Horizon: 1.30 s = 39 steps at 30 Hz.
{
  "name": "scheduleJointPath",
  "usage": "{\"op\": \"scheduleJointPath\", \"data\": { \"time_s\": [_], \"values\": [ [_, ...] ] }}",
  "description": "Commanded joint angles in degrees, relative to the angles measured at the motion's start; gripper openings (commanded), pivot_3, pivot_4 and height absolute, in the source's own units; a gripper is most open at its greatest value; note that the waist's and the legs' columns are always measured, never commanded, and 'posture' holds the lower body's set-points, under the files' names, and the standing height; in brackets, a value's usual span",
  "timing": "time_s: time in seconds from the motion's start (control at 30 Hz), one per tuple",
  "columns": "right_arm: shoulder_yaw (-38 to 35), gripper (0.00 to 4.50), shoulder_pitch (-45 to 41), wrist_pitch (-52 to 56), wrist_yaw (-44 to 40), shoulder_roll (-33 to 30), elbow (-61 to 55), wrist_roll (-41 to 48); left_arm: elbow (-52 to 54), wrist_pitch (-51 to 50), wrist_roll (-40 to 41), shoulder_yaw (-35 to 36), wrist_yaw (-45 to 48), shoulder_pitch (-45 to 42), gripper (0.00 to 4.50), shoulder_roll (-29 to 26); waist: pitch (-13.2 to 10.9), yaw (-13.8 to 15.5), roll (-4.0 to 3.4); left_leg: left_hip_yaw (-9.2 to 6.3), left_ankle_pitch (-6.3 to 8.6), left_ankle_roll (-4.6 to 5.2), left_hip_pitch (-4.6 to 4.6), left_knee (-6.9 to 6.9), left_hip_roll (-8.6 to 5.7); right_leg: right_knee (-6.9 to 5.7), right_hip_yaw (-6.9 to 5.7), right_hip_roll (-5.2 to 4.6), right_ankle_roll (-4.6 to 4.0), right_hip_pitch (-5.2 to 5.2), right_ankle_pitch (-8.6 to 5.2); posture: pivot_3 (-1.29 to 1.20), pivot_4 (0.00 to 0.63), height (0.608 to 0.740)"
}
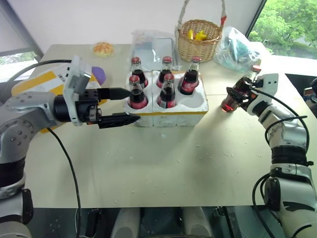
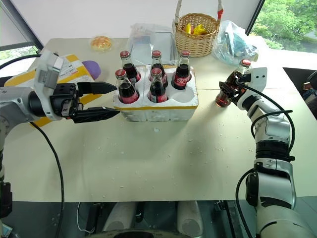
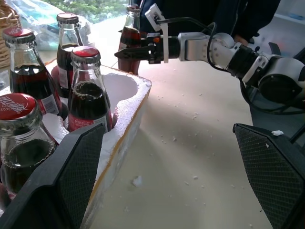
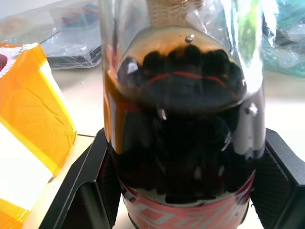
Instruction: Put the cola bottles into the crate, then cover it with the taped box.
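Observation:
My right gripper needs to let go of the cola bottle in the empty front hollow of the white styrofoam crate (image 1: 191, 102).
The white styrofoam crate (image 1: 173, 118) sits mid-table with five cola bottles (image 1: 167, 91) standing in its wells; the front right well (image 1: 196, 99) is empty. To the crate's right, my right gripper (image 1: 237, 96) is shut on a sixth cola bottle (image 1: 243, 85). That bottle leans with its red cap away from the crate, and its base is close to the tabletop. My left gripper (image 1: 133, 105) is open at the crate's left end, holding nothing. The taped box (image 1: 34, 82), white with yellow bands, lies at the far left, partly hidden behind my left arm.
A wicker basket (image 1: 199, 39) with yellow items stands behind the crate. Beside it are a clear plastic bag (image 1: 237, 47) and a clear plastic container (image 1: 151, 44). A round pastry (image 1: 103, 48) and a purple object (image 1: 99, 75) lie at the back left.

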<state>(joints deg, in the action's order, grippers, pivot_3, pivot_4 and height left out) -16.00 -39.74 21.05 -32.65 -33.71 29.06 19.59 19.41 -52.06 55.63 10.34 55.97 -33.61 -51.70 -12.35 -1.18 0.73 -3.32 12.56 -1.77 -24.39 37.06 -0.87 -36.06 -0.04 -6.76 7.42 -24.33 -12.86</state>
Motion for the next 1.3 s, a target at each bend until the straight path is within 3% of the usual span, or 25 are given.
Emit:
{"op": "scheduleJointPath", "data": {
  "time_s": [0.03, 0.2, 0.4, 0.7, 1.1, 1.3],
  "values": [
    [-3.1, 2.78, -6.1, 3.0, -4.8, -3.9, -11.4, 6.7, 1.7, 0.6, 0.5, 1.8, -0.1, 0.0, 4.5, -0.5, -0.1, 0.0, -0.17, 0.0, 0.0, 0.0, -0.02, 0.0, 0.0, 0.0, 0.0, 0.0, 0.0, -0.02, 0.0, 0.0, 0.15, 0.737],
    [-2.4, 2.78, -8.3, 13.1, -10.8, -4.4, -22.0, 16.2, 1.5, 1.0, 0.2, 1.5, -0.1, 0.0, 4.5, -0.1, -0.2, -0.6, -0.27, -0.01, 0.0, 0.0, -0.02, -0.07, 0.03, -0.08, 0.01, 0.02, 0.0, -0.11, 0.0, 0.0, 0.15, 0.737],
    [1.3, 2.78, -9.3, 17.7, -11.7, -2.1, -28.8, 19.4, 1.3, 1.3, 0.0, 1.4, -0.1, -0.1, 4.5, 0.2, -0.1, -0.8, -0.18, -0.01, 0.01, 0.01, -0.03, -0.03, 0.06, -0.04, 0.0, 0.04, 0.01, -0.06, 0.01, 0.0, 0.15, 0.737],
    [8.9, 2.78, -7.7, 13.9, -13.6, -0.5, -27.4, 13.2, 2.5, 1.4, 0.7, 2.9, -1.1, 1.3, 4.5, -0.1, -0.1, -0.8, -0.19, -0.01, 0.01, 0.01, -0.04, -0.02, 0.05, -0.04, 0.0, 0.04, 0.0, -0.09, 0.01, 0.0, 0.15, 0.737],
    [9.3, 2.78, -4.7, 13.9, -18.1, -2.2, -28.5, 12.5, 3.1, 1.2, 0.7, 3.8, -1.5, 2.2, 4.5, -0.2, -0.1, -0.8, -0.19, 0.0, 0.01, 0.01, -0.04, -0.01, 0.05, -0.04, 0.0, 0.04, 0.0, -0.09, 0.01, 0.0, 0.15, 0.737],
    [12.5, 2.78, -3.8, 10.6, -18.0, -1.7, -27.0, 8.0, 2.6, 1.4, 0.4, 3.1, -1.2, 1.3, 4.5, 0.0, -0.1, -0.7, -0.19, 0.0, 0.01, 0.01, -0.04, -0.01, 0.05, -0.04, 0.0, 0.04, 0.0, -0.09, 0.01, 0.0, 0.15, 0.737]
  ]
}}
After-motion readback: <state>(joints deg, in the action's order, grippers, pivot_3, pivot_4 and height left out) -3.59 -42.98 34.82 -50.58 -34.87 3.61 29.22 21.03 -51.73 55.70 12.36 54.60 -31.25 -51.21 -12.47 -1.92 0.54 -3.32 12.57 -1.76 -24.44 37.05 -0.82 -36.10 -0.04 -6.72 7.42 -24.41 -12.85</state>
